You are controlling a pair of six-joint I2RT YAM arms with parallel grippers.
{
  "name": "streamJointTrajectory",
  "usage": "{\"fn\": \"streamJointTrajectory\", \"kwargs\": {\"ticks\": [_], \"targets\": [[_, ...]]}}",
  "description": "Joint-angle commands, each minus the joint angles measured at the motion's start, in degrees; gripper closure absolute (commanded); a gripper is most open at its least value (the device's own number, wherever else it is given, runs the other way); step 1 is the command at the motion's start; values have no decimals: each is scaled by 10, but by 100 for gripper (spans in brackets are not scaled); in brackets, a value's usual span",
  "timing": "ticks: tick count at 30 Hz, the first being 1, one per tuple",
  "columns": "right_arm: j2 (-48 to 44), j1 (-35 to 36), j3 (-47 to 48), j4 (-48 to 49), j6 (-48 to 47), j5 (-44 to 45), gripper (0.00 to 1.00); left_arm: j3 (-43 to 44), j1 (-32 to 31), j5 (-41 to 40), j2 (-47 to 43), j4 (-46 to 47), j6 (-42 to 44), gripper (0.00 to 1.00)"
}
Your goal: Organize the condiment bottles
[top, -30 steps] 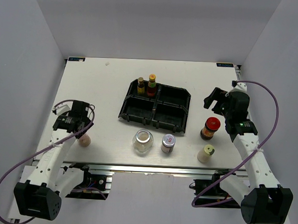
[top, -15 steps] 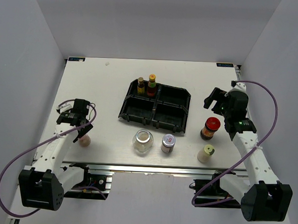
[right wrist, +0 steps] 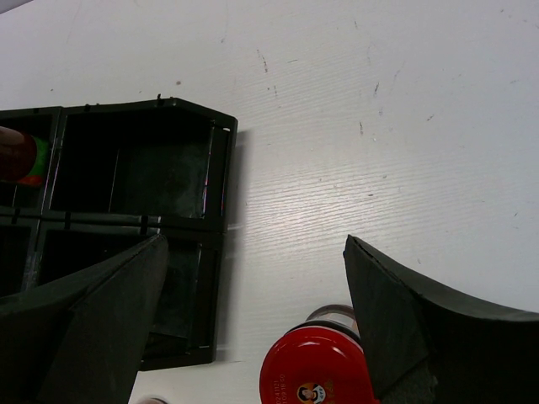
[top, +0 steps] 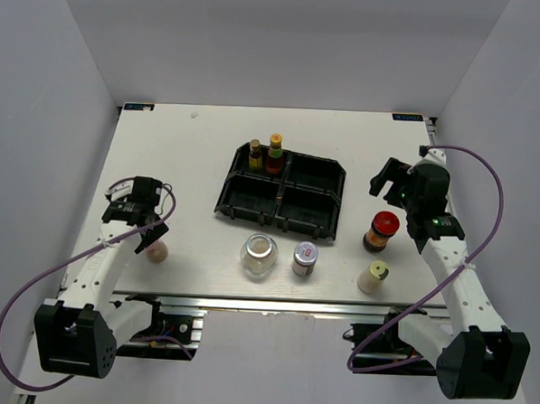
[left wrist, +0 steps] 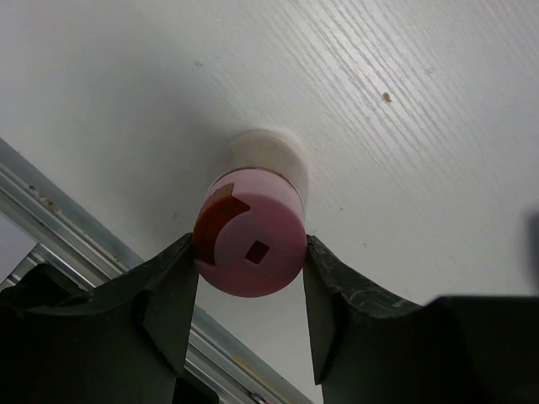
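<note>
My left gripper has the pink-capped bottle. Next, I set it down with that gripper in the tray compartment (top: pixel 262 203) just in front of the slim dark bottles.
A pink-capped bottle (top: pixel 157 250) (left wrist: pixel 250 244) stands near the table's front left edge. My left gripper (top: pixel 150 241) (left wrist: pixel 250 246) is shut on its cap, one finger pressing each side. Two slim dark bottles (top: pixel 255 153) (top: pixel 275 152) stand in the back-left compartment of the black tray (top: pixel 311 200). A clear glass jar (top: pixel 259 254) and a silver-lidded jar (top: pixel 304 257) stand in front of the tray. The red-lidded jar (top: pixel 382 228) (right wrist: pixel 316 370) and a cream bottle (top: pixel 373 277) stand at the right. My right gripper (top: pixel 389 181) (right wrist: pixel 254 244) hangs open just behind and above the red-lidded jar, holding nothing.
The tray (right wrist: pixel 135 168) has four compartments; three show nothing inside. A metal rail (left wrist: pixel 101 252) runs along the table's front edge, close to the pink-capped bottle. White walls enclose the table on the left, right and back.
My left gripper has closed from wide open onto the pink cap, and the left arm has shifted slightly. The right arm has not moved.
</note>
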Motion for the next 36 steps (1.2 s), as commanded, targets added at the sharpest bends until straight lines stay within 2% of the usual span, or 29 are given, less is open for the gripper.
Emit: {"fn": "streamJointTrajectory", "kwargs": {"ticks": [1, 6, 11, 15, 16, 18, 28, 36], "targets": [[-15, -2, 14, 13, -3, 8, 11, 29, 2, 60, -9, 30, 48, 99], [-21, -2, 12, 14, -3, 7, 11, 88, 2, 106, -18, 96, 81, 100], [-29, -2, 10, 16, -5, 4, 11, 140, -17, 178, 20, 163, 87, 100], [-30, -2, 10, 17, -5, 4, 11, 204, -93, 139, 69, 185, 93, 100], [-28, -2, 10, 16, -5, 4, 11, 219, -135, 124, 83, 185, 96, 100], [-27, -2, 11, 14, -5, 7, 11, 260, -175, 116, 132, 184, 105, 100], [-29, -2, 12, 11, -8, 14, 11, 352, -259, 109, 276, 199, 124, 100], [-22, -2, 12, 10, -9, 15, 11, 369, -302, 99, 331, 194, 133, 100]]}}
